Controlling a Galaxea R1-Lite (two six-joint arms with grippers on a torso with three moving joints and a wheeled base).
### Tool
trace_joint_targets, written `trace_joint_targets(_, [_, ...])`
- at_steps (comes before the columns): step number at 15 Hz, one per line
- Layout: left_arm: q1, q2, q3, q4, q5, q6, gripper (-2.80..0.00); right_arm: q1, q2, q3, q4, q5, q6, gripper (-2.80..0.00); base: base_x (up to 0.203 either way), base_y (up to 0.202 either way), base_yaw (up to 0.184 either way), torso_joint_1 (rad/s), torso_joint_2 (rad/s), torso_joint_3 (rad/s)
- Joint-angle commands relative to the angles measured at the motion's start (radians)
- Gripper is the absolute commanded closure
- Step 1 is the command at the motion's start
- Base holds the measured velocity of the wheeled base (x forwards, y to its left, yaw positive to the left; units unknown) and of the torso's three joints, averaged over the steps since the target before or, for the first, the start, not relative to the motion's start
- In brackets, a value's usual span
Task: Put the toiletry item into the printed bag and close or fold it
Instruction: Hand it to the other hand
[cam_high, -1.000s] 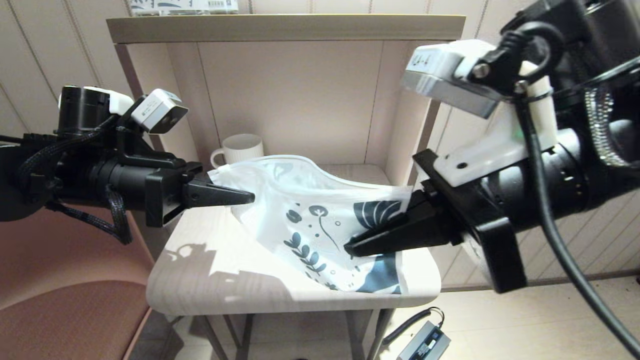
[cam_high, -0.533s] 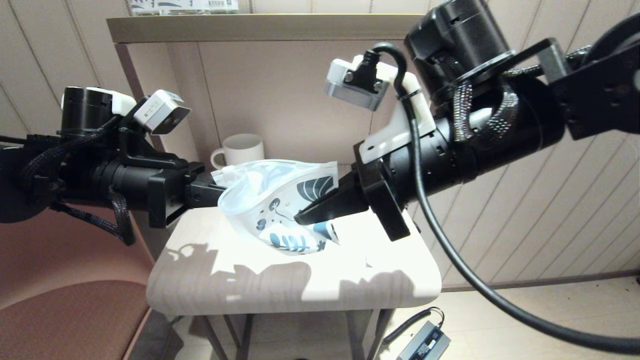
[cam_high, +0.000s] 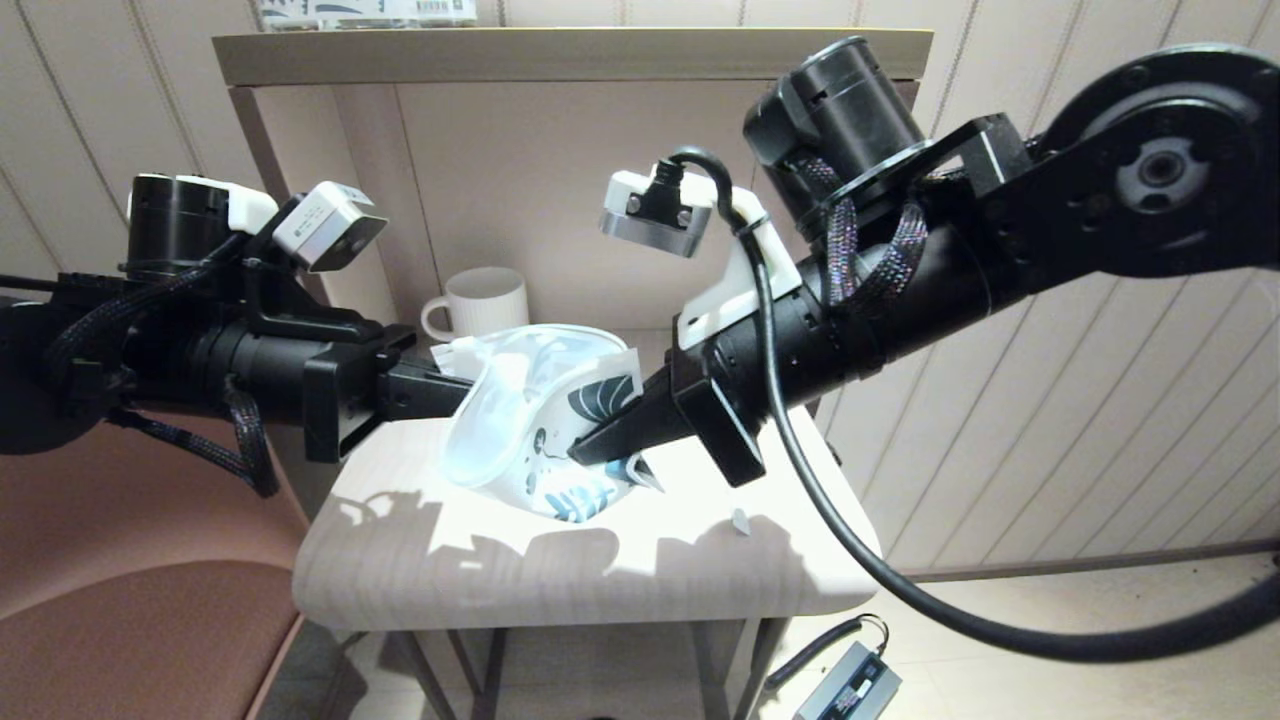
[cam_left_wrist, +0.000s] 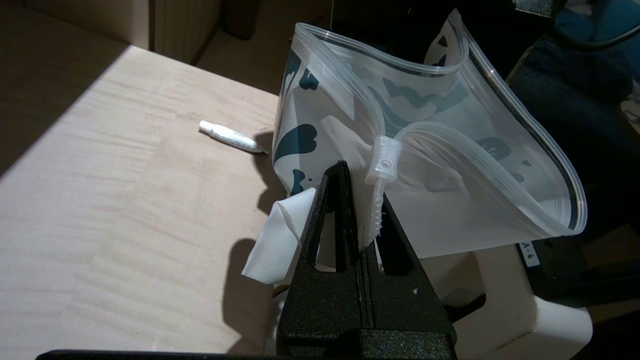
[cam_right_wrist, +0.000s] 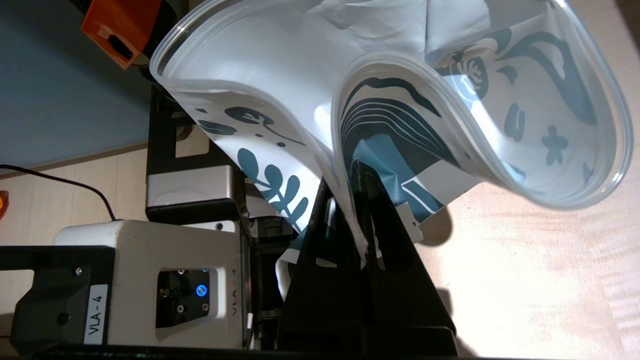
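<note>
My right gripper is going to let go of the printed bag's rim over the small table's front part (cam_high: 705, 510), close to the small white tube.
The printed bag (cam_high: 530, 410) hangs bunched between both grippers above the small table (cam_high: 450, 560), its zip mouth bulging open. My left gripper (cam_high: 450, 385) is shut on the bag's rim beside the clear zip slider (cam_left_wrist: 382, 160); the fingertips (cam_left_wrist: 342, 175) pinch the plastic. My right gripper (cam_high: 590, 448) is shut on the opposite rim, at the end with the leaf prints (cam_right_wrist: 272, 185). The two grippers are close together. A small white tube (cam_left_wrist: 227, 136), the toiletry item, lies on the table outside the bag (cam_left_wrist: 450, 165).
A white ribbed mug (cam_high: 480, 298) stands at the back of the shelf niche, behind the bag. A printed box (cam_high: 370, 10) sits on the shelf top. A brown seat (cam_high: 130, 620) is at the left, and a power adapter (cam_high: 850, 690) lies on the floor.
My right gripper has swung left toward the left gripper, carrying the bag's printed end. The bag went from stretched out to bunched with its mouth bulged open. The left gripper barely moved.
</note>
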Motion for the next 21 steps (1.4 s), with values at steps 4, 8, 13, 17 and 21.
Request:
trace_joint_targets(4, [0.002, 0.009, -0.005, -0.008, 0.011, 0.002, 0.0, -0.017, -0.135, 0.114, 0.002, 0.0, -0.005, 0.0, 0.0, 0.0, 0.0, 0.0, 0.0, 0.0])
trace_joint_targets(8, [0.0, 0.01, -0.005, -0.005, 0.052, 0.002, 0.0, -0.035, -0.183, 0.222, -0.01, 0.001, -0.005, 0.0, 0.0, 0.0, 0.0, 0.0, 0.0, 0.0])
trace_joint_targets(13, [0.0, 0.011, -0.008, -0.005, 0.052, 0.002, 0.0, -0.033, -0.174, 0.215, -0.029, 0.001, -0.004, 0.0, 0.0, 0.0, 0.0, 0.0, 0.0, 0.0])
trace_joint_targets(17, [0.0, 0.006, -0.002, -0.007, 0.052, 0.002, 0.0, -0.033, -0.158, 0.215, -0.052, 0.001, -0.002, 0.0, 0.0, 0.0, 0.0, 0.0, 0.0, 0.0])
trace_joint_targets(21, [0.0, 0.005, -0.003, -0.007, 0.052, 0.002, 0.0, -0.033, -0.154, 0.213, -0.051, 0.001, -0.002, 0.0, 0.0, 0.0, 0.0, 0.0, 0.0, 0.0])
